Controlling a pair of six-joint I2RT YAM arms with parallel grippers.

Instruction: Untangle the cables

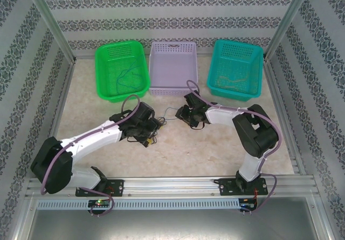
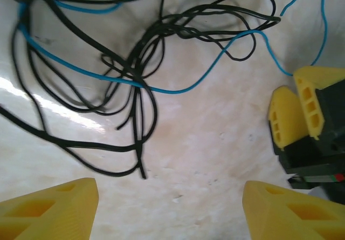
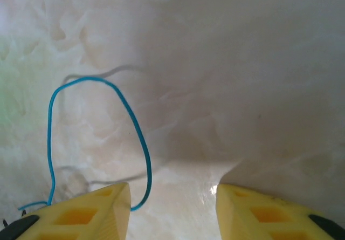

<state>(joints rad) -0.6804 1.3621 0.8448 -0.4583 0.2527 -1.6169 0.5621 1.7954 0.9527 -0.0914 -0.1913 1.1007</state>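
Observation:
The blue cable runs through the loose black tangle, so next my left gripper grabs the black cables (image 2: 139,129) and holds them while my right gripper pulls the blue cable free.
A tangle of thin black cables (image 2: 135,83) with a blue cable (image 2: 178,89) threaded through it lies on the pale tabletop. In the top view this tangle (image 1: 160,120) sits between the two grippers. My left gripper (image 2: 170,210) hovers low just short of the tangle, open, with bare table between its yellow fingers (image 2: 51,210). My right gripper (image 3: 172,210) is open too. A loop of blue cable (image 3: 137,132) curves in front of it and ends beside its left finger (image 3: 86,216). In the left wrist view the right gripper (image 2: 299,113) shows at the right edge.
Three baskets stand along the back. The green basket (image 1: 102,70) holds a blue wire (image 1: 125,77). The lavender basket (image 1: 172,48) is in the middle. The teal basket (image 1: 257,70) holds a yellowish-tan wire (image 1: 233,81). Patterned walls and metal posts close in the sides.

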